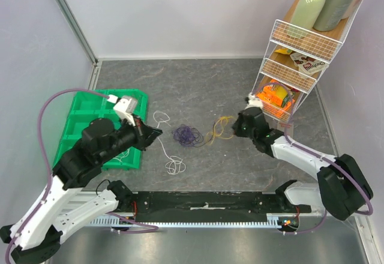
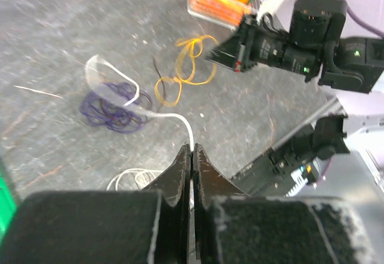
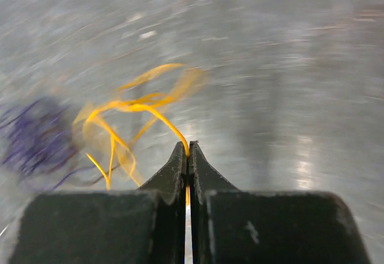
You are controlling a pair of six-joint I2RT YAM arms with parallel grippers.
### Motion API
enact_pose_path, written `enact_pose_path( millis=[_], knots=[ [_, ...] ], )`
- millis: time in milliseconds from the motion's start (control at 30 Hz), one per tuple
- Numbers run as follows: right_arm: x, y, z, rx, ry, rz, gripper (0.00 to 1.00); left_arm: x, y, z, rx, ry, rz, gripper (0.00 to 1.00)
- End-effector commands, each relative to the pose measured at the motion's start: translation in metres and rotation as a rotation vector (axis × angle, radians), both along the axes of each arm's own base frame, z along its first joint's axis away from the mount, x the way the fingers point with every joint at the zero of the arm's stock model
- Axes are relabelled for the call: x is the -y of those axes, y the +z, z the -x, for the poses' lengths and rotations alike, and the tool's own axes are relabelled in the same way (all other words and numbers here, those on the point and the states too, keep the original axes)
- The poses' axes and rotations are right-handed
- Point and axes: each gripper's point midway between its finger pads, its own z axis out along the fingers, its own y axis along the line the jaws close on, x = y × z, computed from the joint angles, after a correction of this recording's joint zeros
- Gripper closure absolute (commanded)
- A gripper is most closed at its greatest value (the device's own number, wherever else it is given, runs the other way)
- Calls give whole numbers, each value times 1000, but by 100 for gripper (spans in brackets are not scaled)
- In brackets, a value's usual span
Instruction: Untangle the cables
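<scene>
I have part of the white cable in my left gripper, far from its small coil, so I should lower that part of the cable and grip the coil (image 1: 175, 166) first.
The cables lie in the middle of the table. A purple coil (image 1: 187, 135) sits at the centre, also in the left wrist view (image 2: 114, 105) and blurred in the right wrist view (image 3: 36, 135). A yellow cable (image 1: 219, 129) loops right of it. My right gripper (image 1: 235, 128) is shut on the yellow cable (image 3: 144, 111), which comes out of its tips (image 3: 188, 150). A white cable (image 1: 163, 133) runs from the purple coil's left side to a small coil (image 1: 174, 167) near the front. My left gripper (image 1: 157, 133) is shut on the white cable (image 2: 174, 117) at its tips (image 2: 192, 149).
A green compartment tray (image 1: 90, 117) lies at the left under the left arm. A white wire rack (image 1: 289, 66) with bottles and orange packets stands at the right rear. A black rail (image 1: 204, 203) runs along the front edge.
</scene>
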Motion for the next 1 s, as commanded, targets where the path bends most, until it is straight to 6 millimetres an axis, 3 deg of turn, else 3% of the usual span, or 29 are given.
enact_pose_path(
  millis=[0, 133, 233, 300, 467, 567, 700, 967],
  knots=[
    [79, -10, -5, -48, -298, 165, 100, -32, 25, -10, 91, 163, 2, 98],
    [90, 0, -11, -15, -311, 231, 100, -26, 13, -11, 48, 150, -7, 98],
    [69, 10, -18, 23, -143, 247, 99, -19, 1, -11, 3, 128, -16, 98],
    [54, 13, -19, 24, -38, 249, 94, -10, -17, -9, -70, 98, -44, 98],
    [39, 14, -17, 33, 40, 206, 88, -2, -89, 9, -367, 99, -124, 98],
    [31, 9, -15, 30, 73, 167, 87, 1, -130, 26, -533, 126, -93, 98],
    [19, 0, -12, -2, 120, 135, 86, 14, -170, 46, -700, 116, 11, 98],
    [12, -1, -9, -6, 154, 107, 85, 22, -208, 30, -716, 164, 3, 83]
  ],
)
